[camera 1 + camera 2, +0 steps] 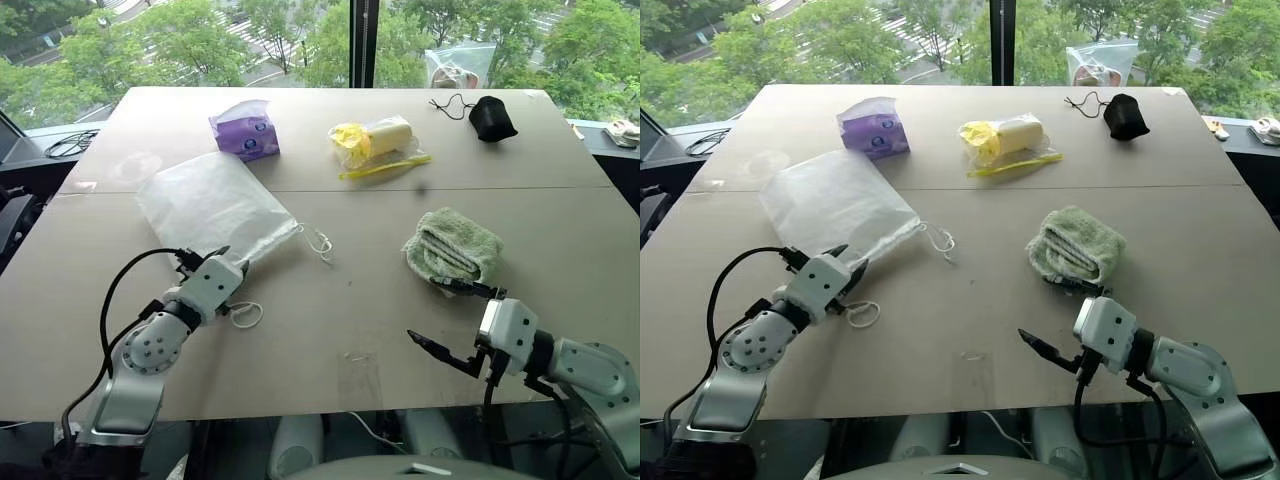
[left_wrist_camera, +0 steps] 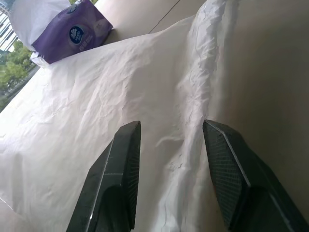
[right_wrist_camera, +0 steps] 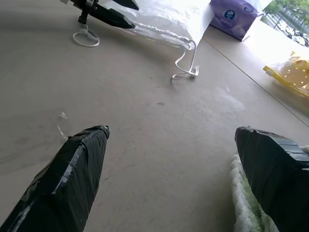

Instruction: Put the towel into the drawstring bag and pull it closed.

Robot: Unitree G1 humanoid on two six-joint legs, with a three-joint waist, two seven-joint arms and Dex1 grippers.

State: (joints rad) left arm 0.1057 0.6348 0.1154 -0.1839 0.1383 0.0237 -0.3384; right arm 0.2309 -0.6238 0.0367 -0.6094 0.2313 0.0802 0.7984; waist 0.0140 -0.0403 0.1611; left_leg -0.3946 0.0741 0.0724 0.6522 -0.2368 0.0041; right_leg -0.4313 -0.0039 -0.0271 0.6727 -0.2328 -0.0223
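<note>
The drawstring bag's opening lies flat; next my left gripper lifts its crumpled hem [image 2: 187, 137] open before my right gripper brings the towel in.
The drawstring bag [image 1: 210, 205] lies flat at the table's left, a translucent white sack with its gathered mouth toward me and white cord loops [image 1: 320, 243] beside it. My left gripper [image 1: 230, 259] sits low at that mouth, its fingers apart with the crumpled hem [image 2: 193, 106] between them and not pinched. The towel [image 1: 455, 245], folded, pale green and fluffy, rests right of centre. Just in front of it my right gripper [image 1: 440, 312] hovers wide open and holds nothing; one finger [image 3: 275, 164] is next to the towel's edge [image 3: 241, 203].
A purple tissue pack [image 1: 245, 132], a yellow item in clear wrap [image 1: 372, 140] with a yellow stick [image 1: 385, 167], and a small black corded pouch [image 1: 492, 118] sit along the far half. A second cord loop [image 1: 246, 315] lies by my left wrist. The table [image 1: 350, 290] has bare room between bag and towel.
</note>
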